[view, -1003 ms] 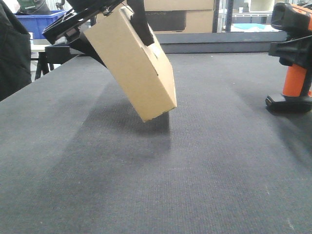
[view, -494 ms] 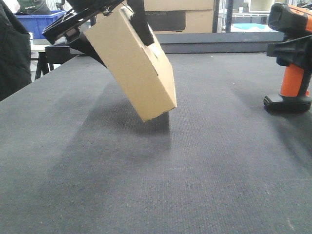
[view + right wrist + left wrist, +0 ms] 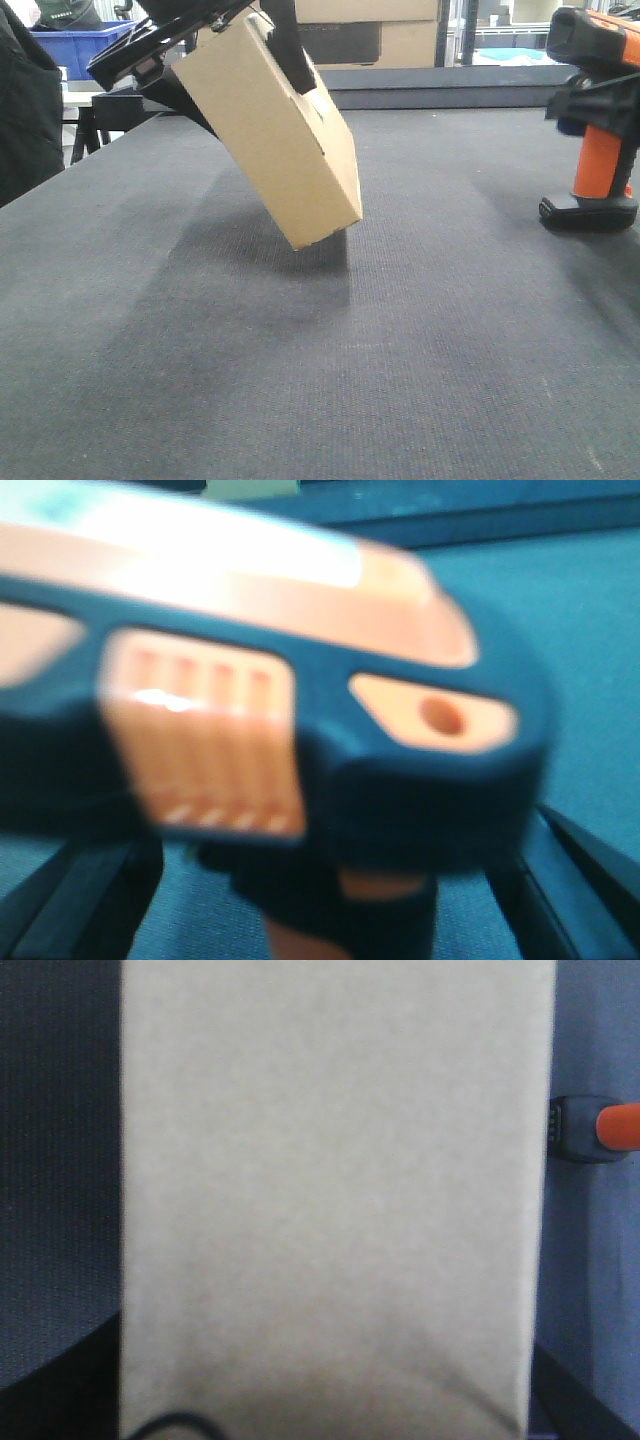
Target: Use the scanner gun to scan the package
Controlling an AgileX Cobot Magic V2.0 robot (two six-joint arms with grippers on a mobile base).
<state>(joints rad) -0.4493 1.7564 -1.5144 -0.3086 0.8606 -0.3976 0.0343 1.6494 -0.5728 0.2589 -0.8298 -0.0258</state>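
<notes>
Next, the left gripper releases the package upright on the dark table (image 3: 98, 240) near the dark-clothed figure.
The package (image 3: 275, 140), a plain brown cardboard box, hangs tilted above the dark table with its lower corner just over the mat. My left gripper (image 3: 240, 70) is shut on its upper end, one black finger (image 3: 292, 50) lying across its front face. In the left wrist view the package (image 3: 330, 1190) fills the frame and hides most of the left gripper (image 3: 320, 1410). At the right edge the scanner gun (image 3: 598, 150) stands upright with an orange handle and a black base. My right gripper (image 3: 590, 100) is open just under its head. The scanner gun's head (image 3: 300, 710) fills the right wrist view, above my right gripper (image 3: 320, 910).
A larger cardboard box with a dark panel (image 3: 370, 35) stands behind the table's far edge. A blue bin (image 3: 80, 40) sits at the back left, and a dark-clothed figure (image 3: 25, 110) is at the left edge. The table (image 3: 350, 360) is covered in dark grey fabric.
The scanner gun and my right gripper have shifted slightly to the left. The package and my left gripper have not moved.
</notes>
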